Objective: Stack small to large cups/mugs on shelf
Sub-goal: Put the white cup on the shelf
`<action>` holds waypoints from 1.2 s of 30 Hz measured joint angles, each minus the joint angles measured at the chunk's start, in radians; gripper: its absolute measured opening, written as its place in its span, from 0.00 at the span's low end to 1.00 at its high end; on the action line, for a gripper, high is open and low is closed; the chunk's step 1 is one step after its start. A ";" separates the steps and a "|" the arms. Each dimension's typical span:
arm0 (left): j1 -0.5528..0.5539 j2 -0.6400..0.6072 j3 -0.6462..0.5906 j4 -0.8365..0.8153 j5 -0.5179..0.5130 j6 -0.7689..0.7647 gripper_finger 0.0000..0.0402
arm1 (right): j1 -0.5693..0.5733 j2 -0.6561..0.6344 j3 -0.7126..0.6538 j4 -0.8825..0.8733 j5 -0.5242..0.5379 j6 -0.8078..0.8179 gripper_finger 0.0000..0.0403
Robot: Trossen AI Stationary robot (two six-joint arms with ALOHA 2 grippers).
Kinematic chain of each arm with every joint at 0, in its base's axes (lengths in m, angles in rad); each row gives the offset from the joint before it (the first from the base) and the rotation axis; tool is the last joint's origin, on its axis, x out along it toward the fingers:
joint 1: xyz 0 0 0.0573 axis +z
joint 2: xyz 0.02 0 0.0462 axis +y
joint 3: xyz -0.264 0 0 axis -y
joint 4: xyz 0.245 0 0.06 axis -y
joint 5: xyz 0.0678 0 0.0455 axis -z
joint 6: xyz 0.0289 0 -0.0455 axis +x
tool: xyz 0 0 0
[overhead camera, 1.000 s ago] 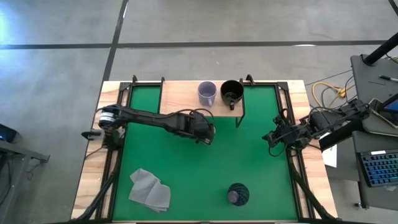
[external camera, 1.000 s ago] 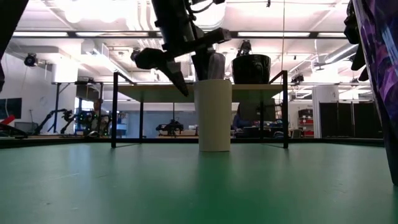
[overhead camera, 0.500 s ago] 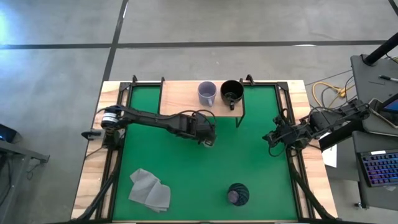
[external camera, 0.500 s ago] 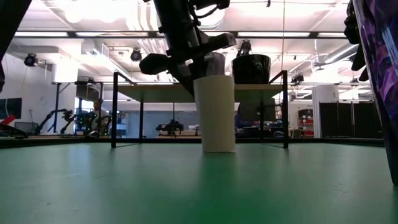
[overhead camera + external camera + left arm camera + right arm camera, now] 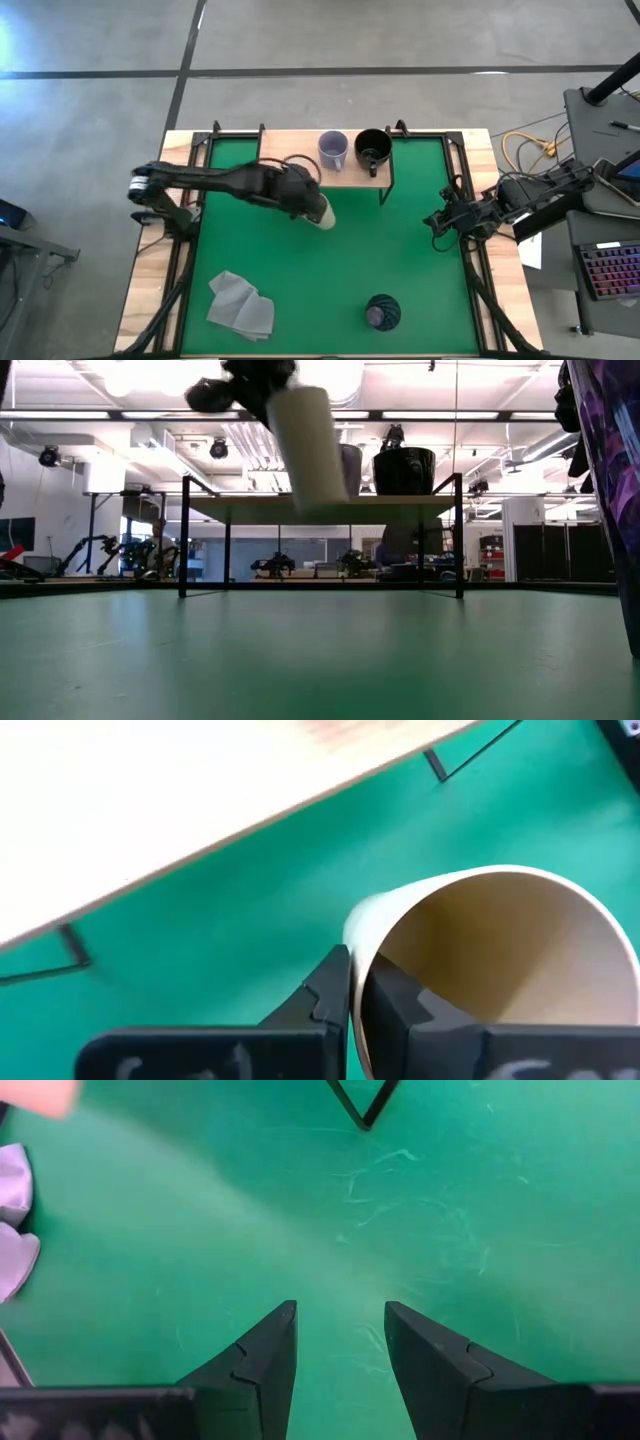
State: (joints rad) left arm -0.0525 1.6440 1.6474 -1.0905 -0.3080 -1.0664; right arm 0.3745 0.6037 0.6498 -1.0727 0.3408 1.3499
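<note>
The cream cup, now hanging tilted above the green mat, will go down from my left gripper on the bare part of the shelf (image 5: 302, 154) (image 5: 142, 775) beside the lavender-grey mug.
My left gripper (image 5: 306, 206) is shut on the cream handleless cup (image 5: 323, 213), which hangs tilted above the green mat (image 5: 400, 260) just in front of the shelf (image 5: 290, 160). In the low view the cup (image 5: 305, 445) hangs at the height of the shelf board (image 5: 420, 498). A lavender-grey mug (image 5: 333, 150) and a black mug (image 5: 373, 148) stand on the shelf's right part. The dark purple tumbler (image 5: 381, 313) stands on the mat near the front edge. My right gripper (image 5: 440, 222) waits open at the mat's right edge, holding nothing. My left gripper pinches the cup's wall at the rim (image 5: 356, 942), one finger (image 5: 395, 1000) inside the cup and the other (image 5: 328, 988) outside. The fingers come slanting down from the table's left. The cup is lifted clear of the mat, tilted, its open top toward the gripper.
A grey folded cloth (image 5: 240, 305) lies on the mat at the near left. The shelf's thin black legs (image 5: 185, 535) stand on the mat's far part. The shelf board's left part (image 5: 285, 165) is bare. Cables and a keyboard (image 5: 610, 270) lie beyond the table's right edge.
My left gripper has shut on the cream cup's rim and risen, drawing back a little toward the table's left. The cup, which stood upright on the mat, is now lifted clear and tipped.
</note>
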 joint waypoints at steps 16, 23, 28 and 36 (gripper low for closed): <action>0.149 -0.228 -0.011 -0.156 -0.087 0.040 0.00 | 0.000 0.015 0.000 0.035 0.000 0.038 0.36; 0.272 -0.198 -0.003 -0.140 -0.029 0.141 0.00 | 0.000 0.042 0.000 0.069 0.000 0.038 0.36; 0.320 -0.185 0.009 -0.069 -0.007 0.212 0.00 | 0.000 0.060 0.000 0.069 0.000 0.053 0.36; 0.415 -0.156 0.015 -0.050 -0.002 0.290 0.00 | 0.000 0.084 0.000 0.071 0.000 0.054 0.36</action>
State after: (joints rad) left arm 0.3621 1.4878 1.6627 -1.1402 -0.3097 -0.7762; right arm 0.3744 0.6876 0.6498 -1.0019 0.3408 1.4039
